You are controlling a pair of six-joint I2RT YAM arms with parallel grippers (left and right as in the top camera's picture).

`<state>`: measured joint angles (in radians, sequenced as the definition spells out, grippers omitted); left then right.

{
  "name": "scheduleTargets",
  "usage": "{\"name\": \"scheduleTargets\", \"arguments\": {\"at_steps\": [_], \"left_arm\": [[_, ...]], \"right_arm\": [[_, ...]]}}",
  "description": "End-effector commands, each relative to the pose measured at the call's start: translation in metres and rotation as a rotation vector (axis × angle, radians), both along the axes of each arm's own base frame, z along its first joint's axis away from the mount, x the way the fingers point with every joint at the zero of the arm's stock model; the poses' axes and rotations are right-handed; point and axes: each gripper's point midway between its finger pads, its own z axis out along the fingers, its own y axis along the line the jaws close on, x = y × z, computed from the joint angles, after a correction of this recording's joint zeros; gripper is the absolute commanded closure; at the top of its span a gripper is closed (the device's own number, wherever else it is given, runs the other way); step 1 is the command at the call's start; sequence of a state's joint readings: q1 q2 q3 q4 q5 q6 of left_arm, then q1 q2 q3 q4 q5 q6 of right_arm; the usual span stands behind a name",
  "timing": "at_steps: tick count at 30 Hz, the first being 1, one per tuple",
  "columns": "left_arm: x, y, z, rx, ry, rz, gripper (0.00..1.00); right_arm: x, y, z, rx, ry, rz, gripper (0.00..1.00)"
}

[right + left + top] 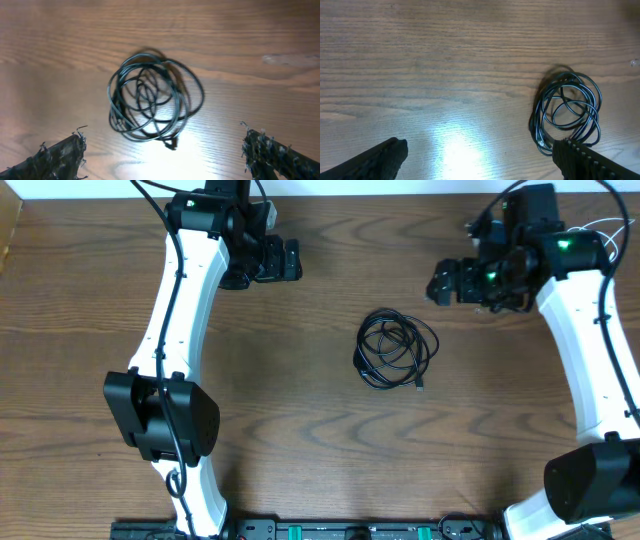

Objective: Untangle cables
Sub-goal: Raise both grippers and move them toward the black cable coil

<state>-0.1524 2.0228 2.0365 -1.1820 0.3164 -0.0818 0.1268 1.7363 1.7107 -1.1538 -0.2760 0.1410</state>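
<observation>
I should move my left gripper to the black coiled bundle next and close it on the outer strands (361,345) (538,114) along the bundle's side nearest this gripper.
The black cables (395,348) lie as one coiled bundle on the wooden table, a little right of centre. A small plug end (419,386) sticks out at its lower right. In the left wrist view the bundle (568,107) sits at the right, just beyond the right finger. The right wrist view shows it (152,98) ahead of the jaws, with a plug (171,145) nearest them. My left gripper (290,260) hovers open up and to the left of the cables. My right gripper (440,282) hovers open at the far right. Neither touches the cables. A thin white cable shows at the top right.
The white arm links (180,310) (585,340) run down both sides of the table. Thicker black cords (175,480) hang along the left arm near its base. A rail with green connectors (360,530) lines the front edge.
</observation>
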Motion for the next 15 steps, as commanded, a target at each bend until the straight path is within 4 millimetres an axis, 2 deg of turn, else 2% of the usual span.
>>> {"name": "scheduleTargets", "arguments": {"at_steps": [1,8,15], "left_arm": [[-0.005,0.0,-0.006,-0.007,0.027,0.001,0.03],[-0.007,0.0,-0.007,-0.003,0.033,-0.01,0.02],[-0.018,0.002,-0.01,0.013,0.071,-0.044,0.02]], "right_arm": [[-0.004,0.013,-0.006,0.013,0.024,0.029,0.01],[-0.02,0.013,-0.011,0.011,0.091,0.034,0.01],[-0.031,0.02,-0.012,0.028,0.133,0.055,0.01]]}}
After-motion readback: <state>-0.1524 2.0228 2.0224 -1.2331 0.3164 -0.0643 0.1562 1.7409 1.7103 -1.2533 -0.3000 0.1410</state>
